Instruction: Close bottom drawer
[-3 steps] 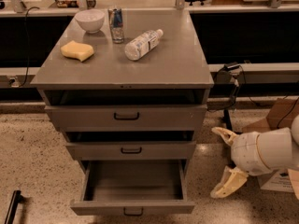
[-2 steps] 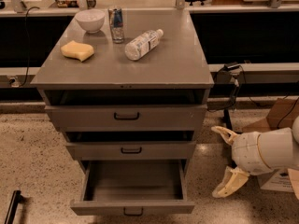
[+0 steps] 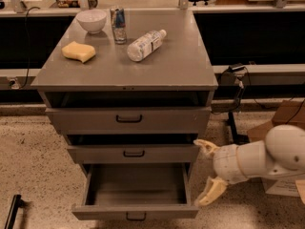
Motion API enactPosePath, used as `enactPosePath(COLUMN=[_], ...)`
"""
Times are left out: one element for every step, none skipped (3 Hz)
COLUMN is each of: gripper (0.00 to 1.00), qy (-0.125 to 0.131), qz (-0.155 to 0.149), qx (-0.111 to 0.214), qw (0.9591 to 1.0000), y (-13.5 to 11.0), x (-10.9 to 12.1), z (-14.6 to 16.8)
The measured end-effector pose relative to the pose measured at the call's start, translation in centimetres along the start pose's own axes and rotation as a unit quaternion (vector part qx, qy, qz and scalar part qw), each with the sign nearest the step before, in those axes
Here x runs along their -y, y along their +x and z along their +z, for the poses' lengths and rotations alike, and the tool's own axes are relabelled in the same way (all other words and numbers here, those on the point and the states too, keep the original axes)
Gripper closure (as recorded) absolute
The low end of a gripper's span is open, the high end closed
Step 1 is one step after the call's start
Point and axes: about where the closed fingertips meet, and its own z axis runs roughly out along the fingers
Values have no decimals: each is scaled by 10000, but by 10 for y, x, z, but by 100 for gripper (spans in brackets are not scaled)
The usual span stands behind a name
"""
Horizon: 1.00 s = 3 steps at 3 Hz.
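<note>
I will next close my gripper empty and lower it in front of the bottom drawer's front panel [image 3: 174,211], between its black handle and the end nearest the cardboard boxes.
The bottom drawer [image 3: 136,212] of the grey cabinet is pulled far out, and its inside looks empty. Its slim front panel has a small black loop handle [image 3: 136,217] near the frame's lower edge. My gripper [image 3: 206,171] hangs just right of the drawer's right front corner, at about the height of the drawer. Its two cream fingers [image 3: 212,191] are spread wide apart and hold nothing. The white arm runs off to the right.
The top drawer [image 3: 128,119] and middle drawer [image 3: 133,153] each stand slightly out. On the cabinet top [image 3: 181,70] are a white bowl [image 3: 91,19], a can [image 3: 118,25], a lying plastic bottle [image 3: 144,45] and a yellow sponge [image 3: 78,51]. Cardboard boxes [image 3: 286,118] sit at right, and a black bar [image 3: 12,211] lies at lower left.
The gripper has shifted slightly left, closer to the bottom drawer's right front corner. The drawers have not moved.
</note>
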Motion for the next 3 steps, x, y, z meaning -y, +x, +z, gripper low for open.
enactPosePath(gripper=[0, 0, 0], qy=[94, 339, 341], qz=[66, 95, 90], qx=[521, 524, 520], qw=[9986, 9980, 9980], y=[5, 9, 9], x=[-14, -1, -1], z=[69, 82, 81])
